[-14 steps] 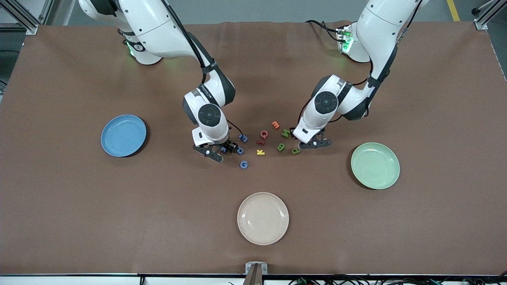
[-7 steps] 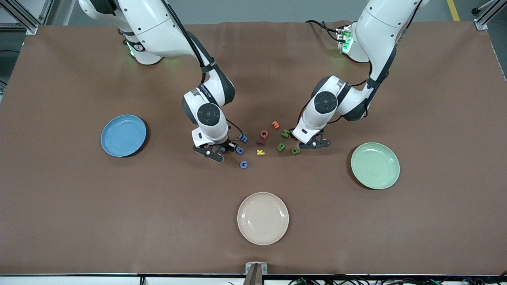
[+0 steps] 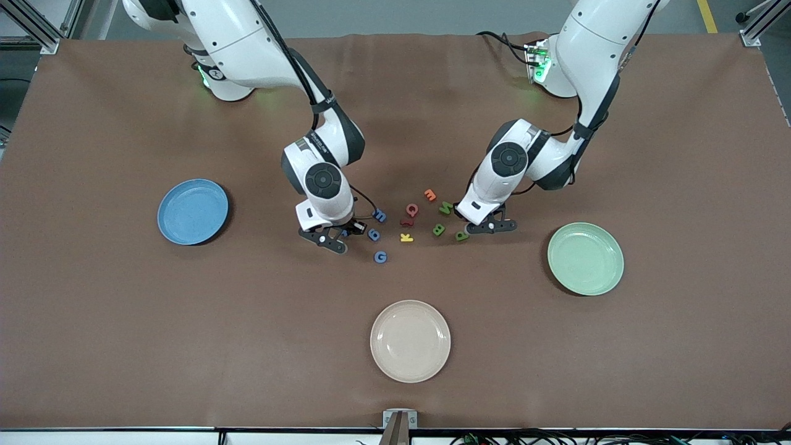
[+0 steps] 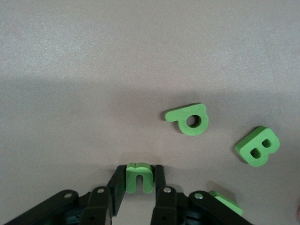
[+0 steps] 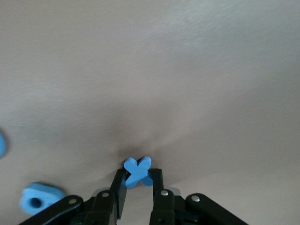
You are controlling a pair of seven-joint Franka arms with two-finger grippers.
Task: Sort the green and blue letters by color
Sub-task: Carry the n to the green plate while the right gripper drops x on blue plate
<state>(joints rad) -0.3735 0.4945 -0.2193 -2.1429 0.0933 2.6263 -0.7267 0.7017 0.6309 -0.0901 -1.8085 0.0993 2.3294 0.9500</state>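
I will release the green U with my left gripper on the green plate, off its middle (image 3: 570, 244) toward the green P. The green U is now low over the table.
My right gripper (image 3: 335, 237) (image 5: 138, 174) is shut on the blue X (image 5: 137, 170), low over the table beside the blue letters. The blue 9-like piece (image 3: 373, 235) (image 5: 39, 198), the blue E (image 3: 380, 215) and the blue G (image 3: 380, 256) lie next to it. My left gripper (image 3: 488, 225) (image 4: 139, 171) is shut on the green n (image 4: 138, 177), low over the table beside the green letters. The green P (image 3: 461, 235) (image 4: 189, 120), the green B (image 3: 438, 229) (image 4: 258, 146) and the green N (image 3: 446, 209) lie close by.
A blue plate (image 3: 193, 211) sits toward the right arm's end and a green plate (image 3: 585, 258) toward the left arm's end. A beige plate (image 3: 410, 340) lies nearest the front camera. Red, orange and yellow letters (image 3: 412, 209) lie between the two grippers.
My right gripper has shifted slightly toward the blue plate with the X in its jaws. My left gripper has barely moved and has closed on the green n.
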